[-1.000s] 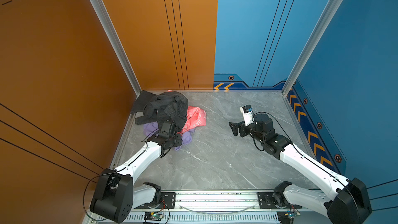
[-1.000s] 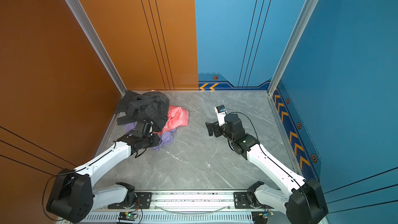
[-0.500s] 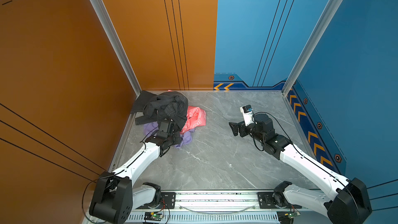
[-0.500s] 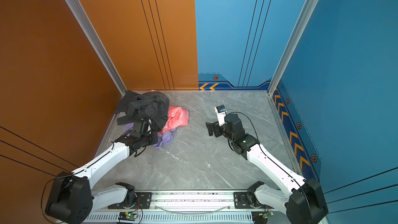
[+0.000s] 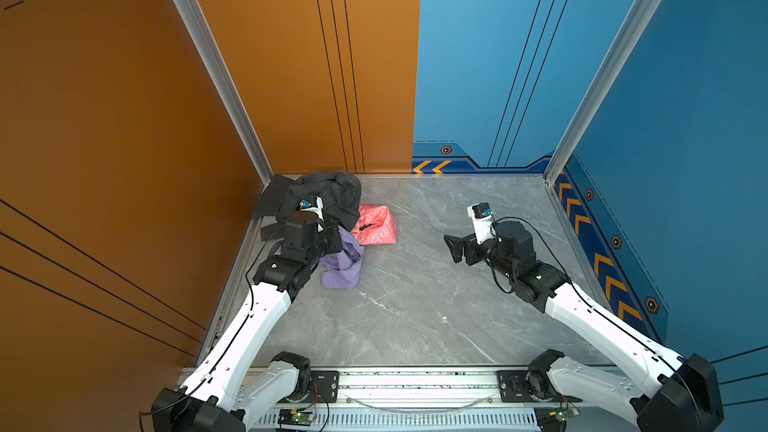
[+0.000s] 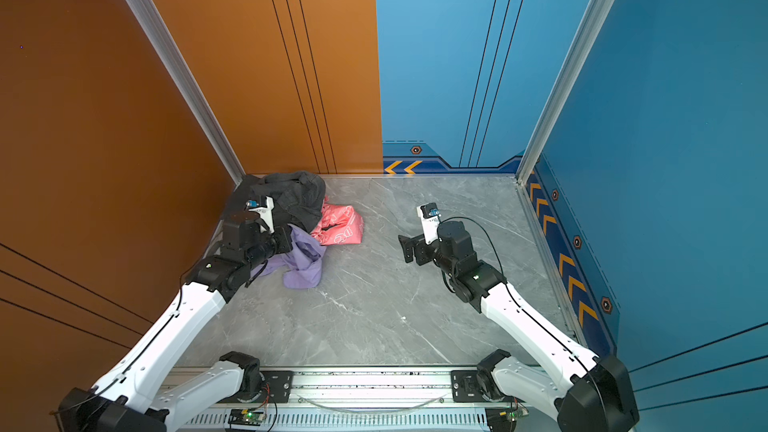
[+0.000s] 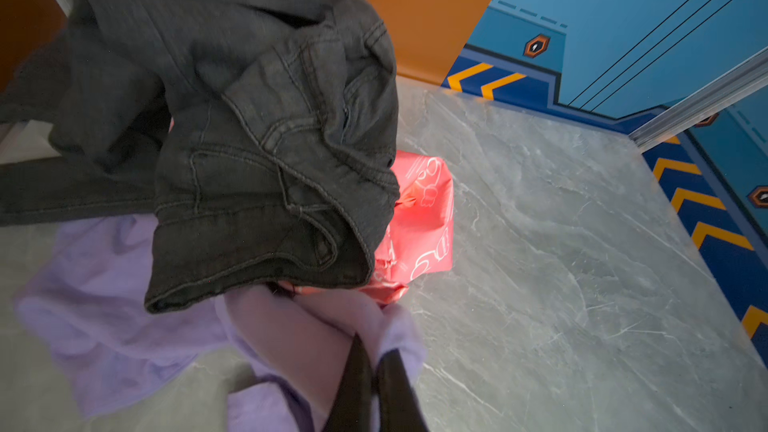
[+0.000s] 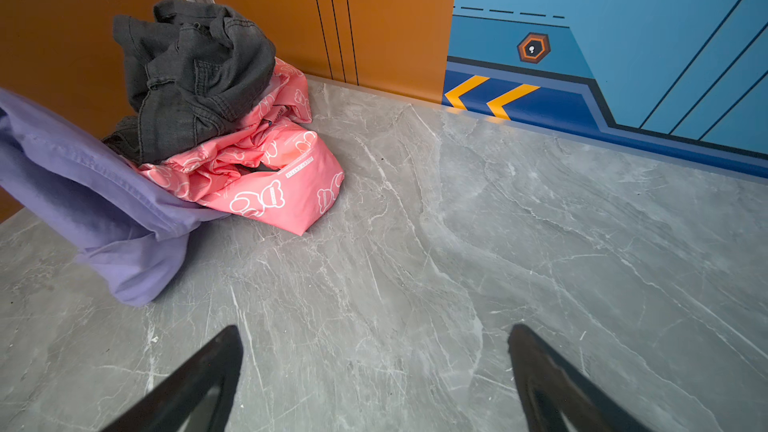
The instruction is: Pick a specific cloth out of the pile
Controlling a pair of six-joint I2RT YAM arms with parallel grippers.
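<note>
My left gripper will drop the lavender cloth, now hanging stretched off the table, on the bare marble (image 5: 406, 261) (image 7: 486, 332) in front of the pink cloth, with part of it still under the dark jeans.
The pile (image 5: 332, 195) sits in the far left corner: dark grey denim on top, a pink cloth with white print (image 5: 376, 226) to its right. The lavender cloth (image 5: 343, 268) (image 6: 305, 268) trails out from under the denim towards the front. My left gripper (image 7: 374, 349) (image 5: 336, 238) is shut on a fold of this cloth (image 7: 104, 326), which hangs stretched off the table in the right wrist view (image 8: 83, 193). My right gripper (image 8: 376, 338) (image 5: 453, 247) is open above bare table at mid right, with nothing between its fingers.
The grey marble table (image 5: 415, 305) is walled by an orange panel (image 5: 124, 118) on the left and back left, and by blue panels (image 5: 685, 118) on the back right and right. The arms' rail (image 5: 415, 384) runs along the front edge.
My left gripper has shut on the lavender cloth and risen a little, drawing a fold of it up from the table. The right arm has stayed still.
</note>
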